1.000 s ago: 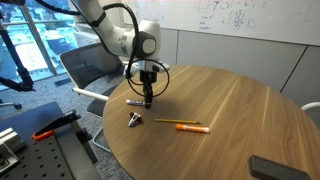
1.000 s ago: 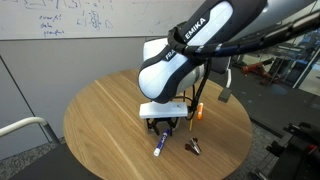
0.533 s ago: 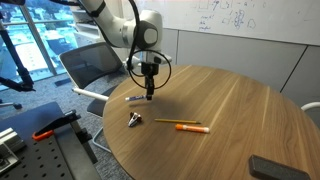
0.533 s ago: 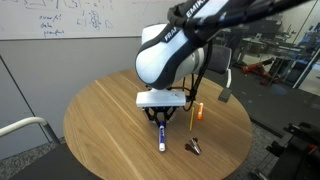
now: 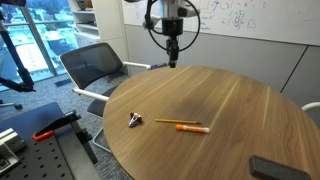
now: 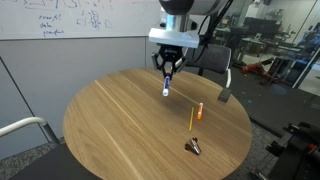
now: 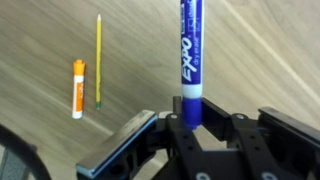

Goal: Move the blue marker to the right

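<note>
My gripper is holding the blue marker. It will let go of it on the bare wood [image 5: 197, 176] between the orange pen and the table's near edge.
My gripper [image 5: 172, 48] is shut on the blue marker [image 5: 172, 60], which has a mostly dark blue barrel and a white far end. It hangs down from the jaws, held high above the round wooden table [image 5: 240, 105]. In an exterior view the gripper [image 6: 167, 68] holds the marker [image 6: 165, 88] over the table's far middle. In the wrist view the marker [image 7: 191, 50] stands out from between the fingers of the gripper [image 7: 190, 115], with "EXPO" on its barrel.
An orange pen [image 5: 192, 128] with a thin yellow pencil [image 7: 98, 60] and a small dark metallic clip [image 5: 136, 120] lie on the table. They also show in an exterior view: pen [image 6: 198, 112], clip [image 6: 194, 147]. A dark flat object [image 5: 272, 168] lies near the table's edge. A chair [image 5: 95, 65] stands beside it.
The gripper closed on the marker at the table's edge near the clip, lifted it off the wood and carried it high up and across towards the table's middle.
</note>
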`<state>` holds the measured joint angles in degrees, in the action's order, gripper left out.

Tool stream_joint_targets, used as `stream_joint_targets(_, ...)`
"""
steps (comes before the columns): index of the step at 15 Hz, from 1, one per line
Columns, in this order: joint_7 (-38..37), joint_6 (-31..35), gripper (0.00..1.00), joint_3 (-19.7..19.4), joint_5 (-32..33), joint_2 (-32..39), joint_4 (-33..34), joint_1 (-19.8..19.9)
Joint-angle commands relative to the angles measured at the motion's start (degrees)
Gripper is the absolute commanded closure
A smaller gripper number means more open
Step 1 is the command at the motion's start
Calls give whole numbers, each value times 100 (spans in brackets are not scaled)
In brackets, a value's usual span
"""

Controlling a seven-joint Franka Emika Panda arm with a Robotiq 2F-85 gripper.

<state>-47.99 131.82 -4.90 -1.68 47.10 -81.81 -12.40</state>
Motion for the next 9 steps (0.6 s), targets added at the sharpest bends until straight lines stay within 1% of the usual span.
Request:
stream_joint_targets(1, 284, -16, 94, -159, -118, -436, -466, 639)
stream_joint_targets(3, 487, -3, 94, -275, -162, -445, -554, 1069)
stream_joint_targets(6, 891, 147, 94, -483, -180, -220, -691, 1658)
stream_joint_targets(9, 1231, 397, 94, -642, -138, 138, -970, 1970)
